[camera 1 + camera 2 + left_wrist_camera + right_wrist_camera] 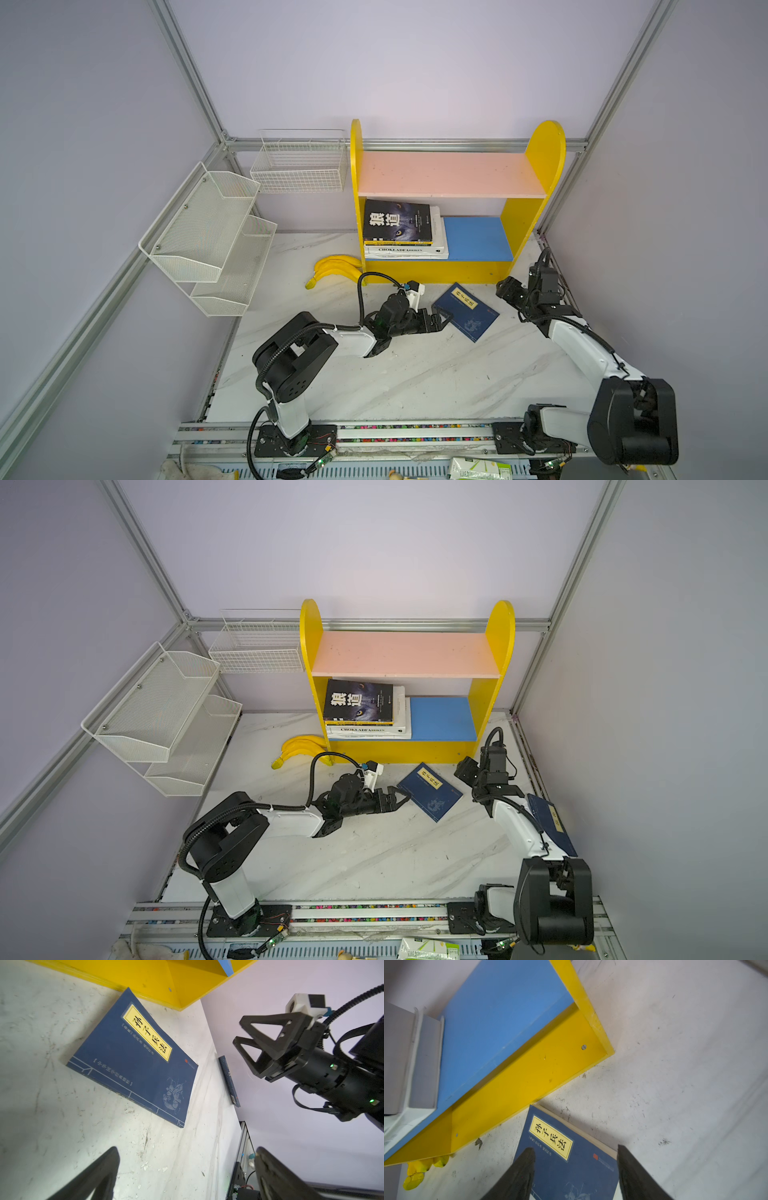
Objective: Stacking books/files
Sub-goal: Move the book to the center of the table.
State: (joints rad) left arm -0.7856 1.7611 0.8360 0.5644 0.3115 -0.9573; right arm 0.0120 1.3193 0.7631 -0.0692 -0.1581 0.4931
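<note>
The navy book is lying flat before the shelf, and my left gripper will next go to the middle of the spine (pixel 456 326) (pixel 132 1099) of that book and close there.
One navy book (pixel 466 312) with a yellow label lies flat on the table in front of the shelf, also seen in the wrist views (pixel 135 1061) (pixel 571 1167). My left gripper (pixel 445 321) (pixel 187 1169) stands wide open, low at the book's left corner, with nothing between its fingers. My right gripper (pixel 503 287) (pixel 575 1150) hovers open above the book's right side, apart from it. A second navy book (pixel 552 825) (pixel 229 1082) leans on edge against the right wall. A black wolf-eyed book (pixel 397 220) tops a stack over a white book (pixel 405 250) on the blue lower shelf (pixel 478 239).
The yellow shelf unit (pixel 436 272) has a bare pink upper board (pixel 449 174). Yellow bananas (pixel 334 270) lie left of its base. A white mesh rack (pixel 208 237) and a wire basket (pixel 299 166) hang on the left and back walls.
</note>
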